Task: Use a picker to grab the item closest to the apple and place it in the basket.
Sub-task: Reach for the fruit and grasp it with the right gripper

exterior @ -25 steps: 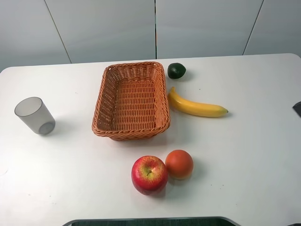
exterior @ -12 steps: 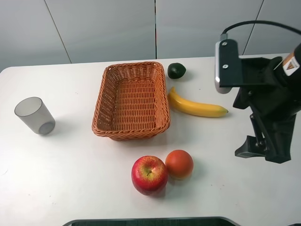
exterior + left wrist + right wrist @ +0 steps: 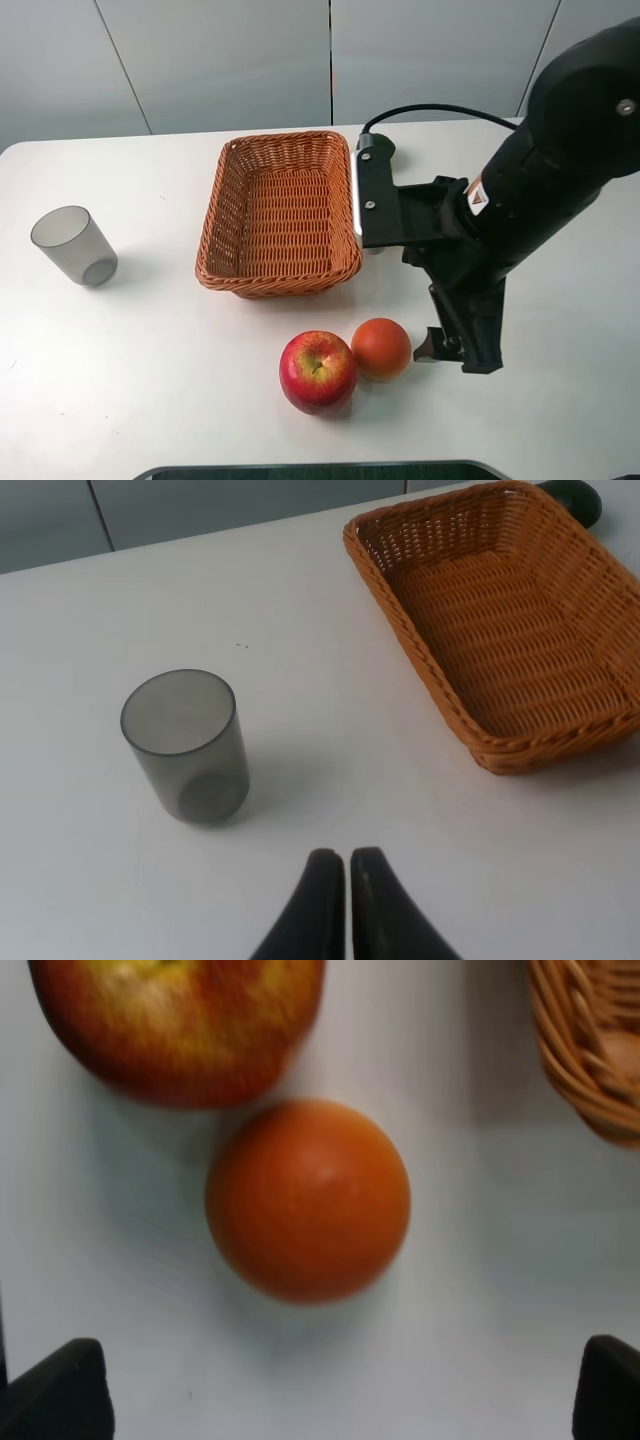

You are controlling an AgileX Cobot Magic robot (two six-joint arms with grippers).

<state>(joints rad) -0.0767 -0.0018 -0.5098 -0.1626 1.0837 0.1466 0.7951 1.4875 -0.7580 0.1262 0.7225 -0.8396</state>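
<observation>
Next, I take hold around the orange's middle [image 3: 381, 350] [image 3: 308, 1202] with my right gripper, because the orange is the item that is closest to the red apple.
A red apple [image 3: 318, 371] lies near the table's front edge, and an orange [image 3: 381, 348] touches its right side. In the right wrist view the orange [image 3: 308, 1200] sits just in front of the apple [image 3: 180, 1020]. My right gripper [image 3: 450, 348] hovers low, just right of the orange. It is open, with its fingertips [image 3: 55, 1390] spread wide and nothing between them. The woven basket [image 3: 280, 210] stands empty behind the fruit. My left gripper [image 3: 337, 900] is shut on nothing and does not show in the exterior high view.
A grey translucent cup [image 3: 73, 245] stands at the left, close to my left gripper in the left wrist view [image 3: 187, 745]. My right arm [image 3: 520, 200] covers the banana and avocado; a bit of the avocado [image 3: 578, 495] shows past the basket's far corner.
My right arm swung in from the right edge, across the table, down to the right of the orange. It now hides the banana and avocado. Fruit, basket and cup have not moved.
</observation>
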